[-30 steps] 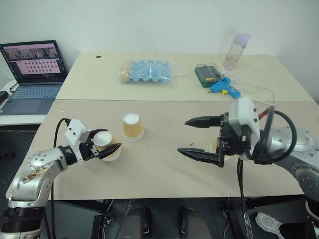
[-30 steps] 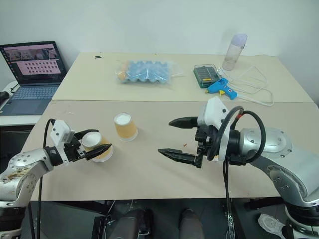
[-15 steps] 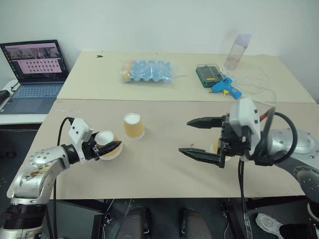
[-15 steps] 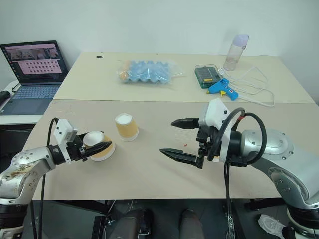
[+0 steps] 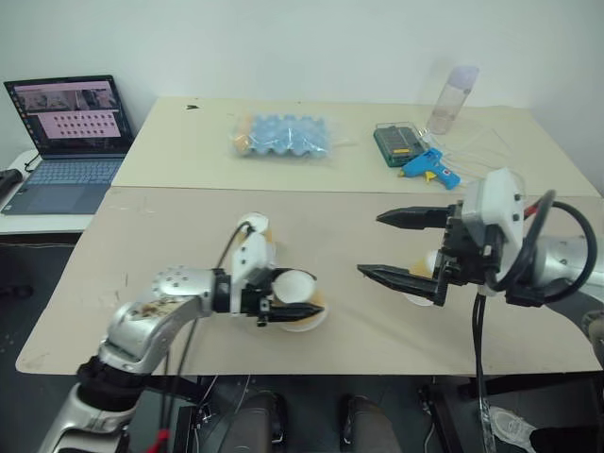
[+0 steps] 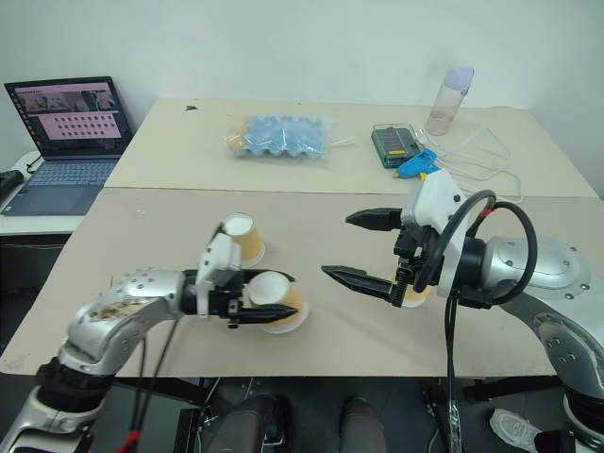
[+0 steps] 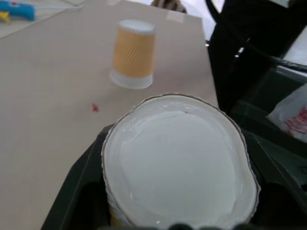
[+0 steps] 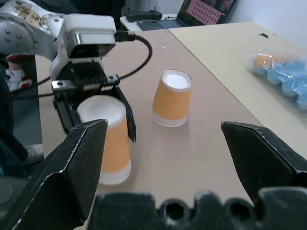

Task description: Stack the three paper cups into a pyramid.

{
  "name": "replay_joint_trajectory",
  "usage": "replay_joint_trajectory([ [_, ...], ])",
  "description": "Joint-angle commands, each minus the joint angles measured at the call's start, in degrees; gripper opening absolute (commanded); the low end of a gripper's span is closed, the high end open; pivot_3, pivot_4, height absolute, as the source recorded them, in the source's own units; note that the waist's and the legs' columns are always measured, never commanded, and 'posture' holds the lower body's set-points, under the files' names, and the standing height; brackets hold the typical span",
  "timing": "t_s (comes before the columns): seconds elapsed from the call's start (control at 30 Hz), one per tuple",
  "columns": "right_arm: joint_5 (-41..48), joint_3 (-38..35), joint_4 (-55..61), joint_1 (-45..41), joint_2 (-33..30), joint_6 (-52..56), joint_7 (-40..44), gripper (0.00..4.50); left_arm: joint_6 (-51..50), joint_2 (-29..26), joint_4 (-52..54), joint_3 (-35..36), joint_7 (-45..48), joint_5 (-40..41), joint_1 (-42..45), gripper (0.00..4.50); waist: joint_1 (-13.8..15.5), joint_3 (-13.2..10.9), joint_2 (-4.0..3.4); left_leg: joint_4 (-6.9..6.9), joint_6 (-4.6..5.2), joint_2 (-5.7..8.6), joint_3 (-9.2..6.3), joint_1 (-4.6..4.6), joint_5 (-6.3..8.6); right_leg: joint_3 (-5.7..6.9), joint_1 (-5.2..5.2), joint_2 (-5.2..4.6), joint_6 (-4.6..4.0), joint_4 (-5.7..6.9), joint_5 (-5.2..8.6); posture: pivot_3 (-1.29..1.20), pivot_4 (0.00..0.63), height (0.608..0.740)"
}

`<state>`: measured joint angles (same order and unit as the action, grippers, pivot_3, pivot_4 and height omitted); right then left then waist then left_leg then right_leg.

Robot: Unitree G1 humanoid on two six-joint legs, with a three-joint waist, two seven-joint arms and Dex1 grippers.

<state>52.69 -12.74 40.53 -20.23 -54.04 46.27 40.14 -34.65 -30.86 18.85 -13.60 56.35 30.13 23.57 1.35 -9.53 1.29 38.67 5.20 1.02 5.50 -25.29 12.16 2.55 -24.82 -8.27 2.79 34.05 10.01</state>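
Note:
Next, I let go of my left gripper's paper cup, now near the front middle of the table, on the table (image 7: 96, 113) close beside the cup by my right gripper.
Three orange-tan paper cups stand upside down, white bases up. My left gripper (image 5: 304, 297) is shut on one cup (image 5: 298, 294) near the front middle of the table; its white base (image 7: 177, 163) sits between the black fingers. Whether it rests on the table or hangs just above it I cannot tell. A second cup (image 6: 243, 236) stands just behind my left arm. The third cup (image 7: 133, 52) stands to the right, partly hidden behind my right gripper (image 5: 370, 245), which hangs open and empty above the table, pointing toward the held cup (image 8: 108, 139).
On the far table lie a blue egg tray in plastic (image 5: 278, 134), a green box (image 5: 396, 142), a blue glue gun (image 5: 429, 168), white cables and a tall translucent bottle (image 5: 451, 94). A laptop (image 5: 66, 142) sits on a side table at the left.
My left gripper closed on the cup at the left and carried it right, past the second cup, to the front middle. The right gripper stayed open and barely moved.

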Motion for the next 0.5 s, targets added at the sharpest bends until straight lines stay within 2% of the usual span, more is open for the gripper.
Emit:
replay_joint_trajectory([
  [0.03,0.48,-3.65,2.25,0.81,-0.8,-0.58,-1.3,4.5,5.13,6.36,-7.21,-4.62,-2.58,-5.77,5.07,2.49,0.04,-0.01,0.03,0.06,0.25,0.0,0.0,-0.02,-0.11,0.0,0.01,0.01,0.02,-0.01,-0.01,0.0,0.15,0.74],
  [0.27,2.9,-7.71,4.94,3.3,-1.53,0.21,-4.28,4.5,15.66,19.55,-29.5,-10.86,-7.05,-17.21,13.35,2.49,0.88,-0.02,0.04,0.26,0.52,0.04,-0.02,-0.1,0.02,-0.02,0.14,-0.08,0.23,-0.09,-0.08,0.0,0.15,0.74],
  [0.5,5.61,-10.56,6.29,4.64,-2.92,0.59,-6.65,4.5,25.08,28.54,-52.13,-10.2,-8.11,-22.68,21.4,2.49,1.42,0.01,0.05,0.39,0.49,0.06,-0.16,-0.07,0.1,0.18,0.38,-0.15,0.32,-0.23,-0.13,0.0,0.15,0.74],
])
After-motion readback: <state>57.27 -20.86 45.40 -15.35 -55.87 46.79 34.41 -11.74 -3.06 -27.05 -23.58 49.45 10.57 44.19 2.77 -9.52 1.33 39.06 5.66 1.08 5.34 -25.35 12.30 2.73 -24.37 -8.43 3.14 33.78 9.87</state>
